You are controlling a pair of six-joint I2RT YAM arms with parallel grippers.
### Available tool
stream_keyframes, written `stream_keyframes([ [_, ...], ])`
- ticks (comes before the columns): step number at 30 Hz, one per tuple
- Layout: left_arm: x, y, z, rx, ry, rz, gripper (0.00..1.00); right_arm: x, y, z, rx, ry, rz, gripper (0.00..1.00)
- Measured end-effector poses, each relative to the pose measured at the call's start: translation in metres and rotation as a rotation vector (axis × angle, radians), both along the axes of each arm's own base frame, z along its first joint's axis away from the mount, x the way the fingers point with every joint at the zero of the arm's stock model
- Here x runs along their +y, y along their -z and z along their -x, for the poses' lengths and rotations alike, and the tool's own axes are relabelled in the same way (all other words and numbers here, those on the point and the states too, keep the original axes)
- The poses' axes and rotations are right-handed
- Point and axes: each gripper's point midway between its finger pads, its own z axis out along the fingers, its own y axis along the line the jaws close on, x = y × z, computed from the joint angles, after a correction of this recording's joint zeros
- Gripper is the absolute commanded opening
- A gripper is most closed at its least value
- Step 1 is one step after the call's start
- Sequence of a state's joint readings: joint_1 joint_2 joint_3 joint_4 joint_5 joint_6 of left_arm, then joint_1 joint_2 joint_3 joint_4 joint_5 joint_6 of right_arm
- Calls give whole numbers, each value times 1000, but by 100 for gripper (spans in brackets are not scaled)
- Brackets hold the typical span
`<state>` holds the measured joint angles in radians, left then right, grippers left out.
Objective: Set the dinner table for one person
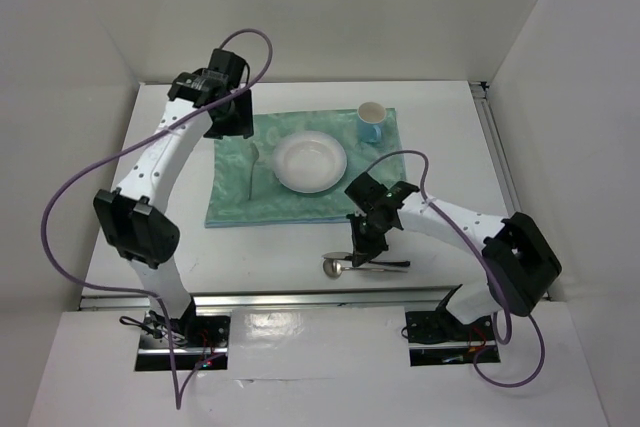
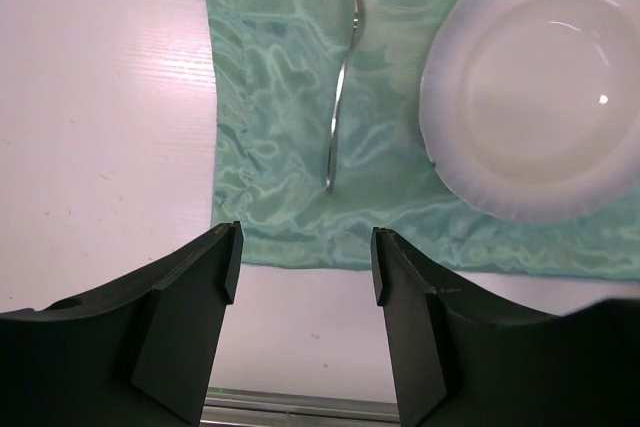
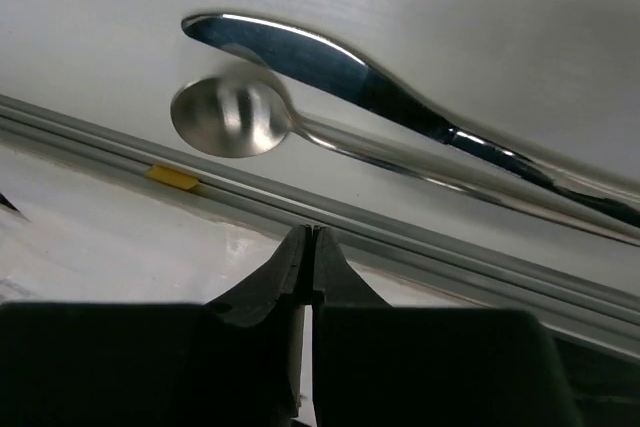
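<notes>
My right gripper's fingers are closed short of the spoon's handle. I need to open them and grab the handle just behind the spoon's bowl (image 3: 325, 139).
On the white dinner table (image 1: 450, 137) lies a teal mat (image 1: 230, 202) with a white plate (image 1: 310, 161), a blue-and-white cup (image 1: 371, 122) and a fork (image 1: 253, 169) left of the plate. A spoon (image 1: 333, 267) and a knife (image 1: 385, 265) lie side by side on the bare table near the front edge. My right gripper (image 1: 362, 247) hovers over them, shut and empty; in the right wrist view its fingers (image 3: 308, 232) are pressed together short of the spoon (image 3: 230, 119) and knife (image 3: 330, 67). My left gripper (image 2: 305, 247) is open and empty above the mat (image 2: 270, 147), with the fork (image 2: 342, 87) and plate (image 2: 540, 87) beyond it.
A metal rail (image 1: 300, 299) runs along the table's front edge, close to the spoon. White walls enclose the table on three sides. A purple cable loops from each arm.
</notes>
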<state>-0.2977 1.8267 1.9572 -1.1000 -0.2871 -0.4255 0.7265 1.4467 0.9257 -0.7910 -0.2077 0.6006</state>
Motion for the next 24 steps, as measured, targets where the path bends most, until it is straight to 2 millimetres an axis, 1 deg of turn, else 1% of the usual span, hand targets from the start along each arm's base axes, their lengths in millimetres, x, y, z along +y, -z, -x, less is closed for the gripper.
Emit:
stream_keyframes([
  [2, -2, -13, 10, -26, 13, 30, 71, 0, 8, 10, 39, 19, 0, 2],
  [3, -2, -17, 13, -32, 16, 39, 71, 0, 11, 15, 52, 26, 0, 2],
  [5, -3, -20, 19, -35, 21, 53, 71, 0, 16, 22, 78, 42, 1, 2],
  [7, -2, -17, 23, -24, 22, 54, 71, 0, 19, 24, 87, 54, 3, 2],
  [10, -2, -7, 27, 5, 11, 55, 71, 3, 25, 20, 85, 72, 7, 3],
  [12, -2, -2, 30, 25, 10, 57, 71, 2, 33, 17, 86, 80, 27, 3],
  [17, -4, 0, 31, 32, 15, 67, 71, -1, 55, 13, 109, 79, 88, 3],
  [19, -5, 0, 31, 34, 16, 68, 71, 2, 56, 11, 121, 75, 95, 3],
  [24, -5, 0, 31, 34, 16, 68, 71, 13, 55, -11, 64, 58, 98, 3],
])
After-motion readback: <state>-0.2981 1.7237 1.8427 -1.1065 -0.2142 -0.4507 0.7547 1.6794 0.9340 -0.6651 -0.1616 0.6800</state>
